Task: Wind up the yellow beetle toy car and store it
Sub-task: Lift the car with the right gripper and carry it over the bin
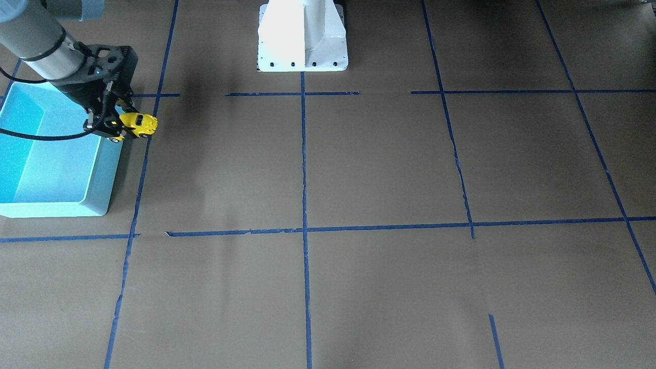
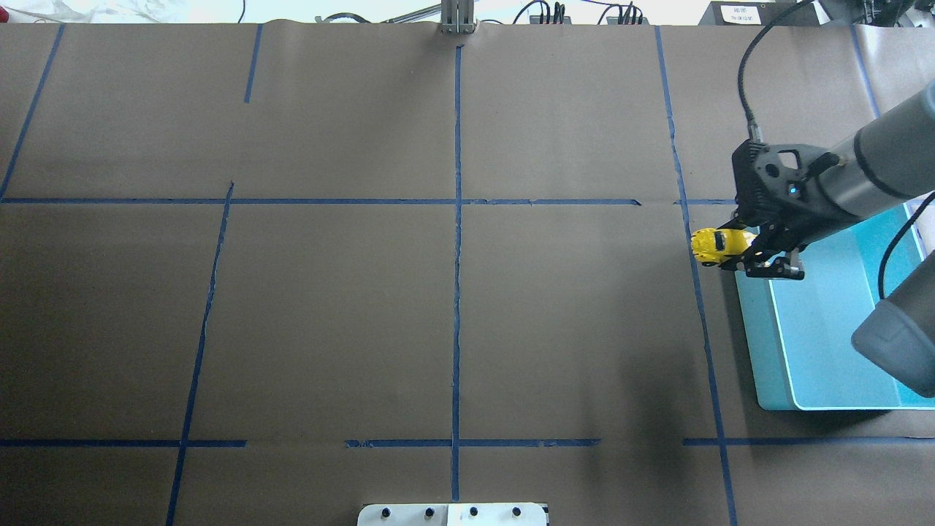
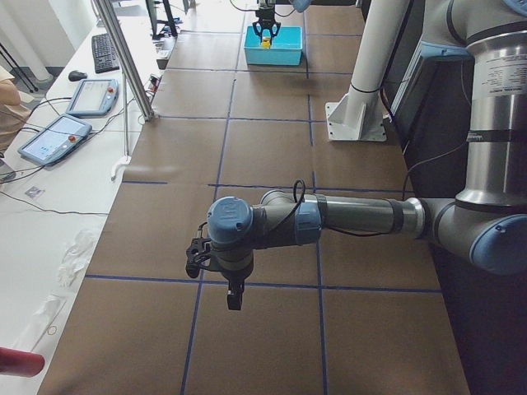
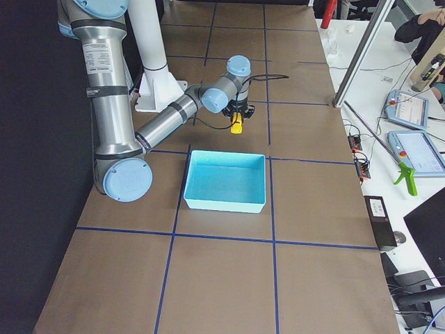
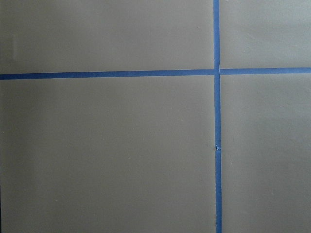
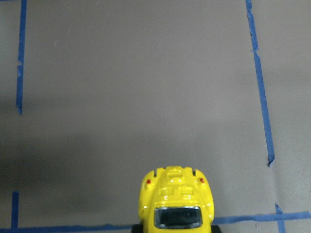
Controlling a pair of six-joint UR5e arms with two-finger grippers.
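My right gripper has the next job. It will release the yellow beetle toy car on the turquoise bin's bottom near its tape-side (image 1: 79, 145).
The yellow beetle toy car (image 1: 139, 124) is held in my right gripper (image 1: 120, 127), which is shut on it above the table, just outside the turquoise bin's (image 1: 100, 179) corner. In the overhead view the car (image 2: 719, 245) sticks out left of the gripper (image 2: 752, 257), beside the bin (image 2: 756, 343). The right wrist view shows the car (image 6: 177, 204) at the bottom edge over brown paper. The bin (image 4: 222, 203) looks empty. My left gripper (image 3: 218, 276) hangs over the table far from the bin; I cannot tell if it is open or shut.
Blue tape lines (image 2: 457, 219) divide the brown paper table cover. The white robot pedestal (image 1: 302, 36) stands mid-table at the robot's side. A metal post (image 4: 361, 49) and tablets (image 4: 416, 149) stand on the operators' side bench.
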